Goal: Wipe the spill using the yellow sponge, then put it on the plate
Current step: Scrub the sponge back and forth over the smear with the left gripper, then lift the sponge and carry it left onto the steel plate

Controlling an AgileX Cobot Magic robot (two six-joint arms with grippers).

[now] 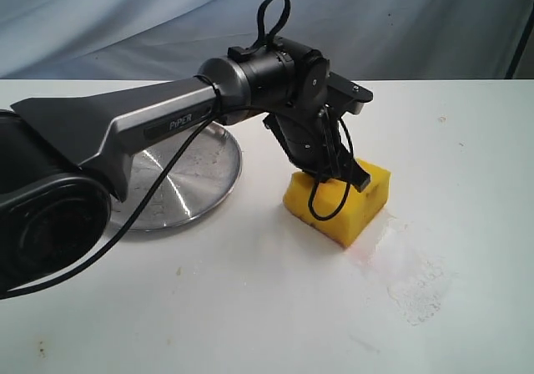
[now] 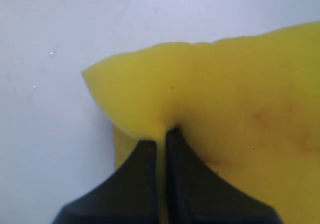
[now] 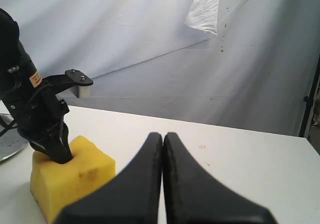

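Note:
I will use my left gripper to carry the yellow sponge over the middle of the round metal plate [image 1: 163, 174] and let go of it there, so that it drops onto the plate.
The yellow sponge [image 1: 342, 207] rests on the white table to the right of the plate [image 1: 204, 182]. My left gripper [image 1: 336, 172] presses down into the sponge's top, shut on a pinch of foam. The left wrist view shows the two black fingertips [image 2: 148, 151] squeezing the sponge [image 2: 225, 99] into a dent. The spill [image 1: 374, 253] shows as a thin whitish-pink smear just beyond the sponge's near right corner. My right gripper [image 3: 163, 136] hovers shut and empty to the right of the sponge [image 3: 70, 176]; the exterior view does not show it.
A rough whitish, crumbly patch [image 1: 420, 289] lies on the table right of the smear. The left arm [image 1: 125, 128] spans over the plate. A grey cloth backdrop [image 3: 150, 44] hangs behind the table. The plate's rim [image 3: 6, 146] peeks in beside the left arm.

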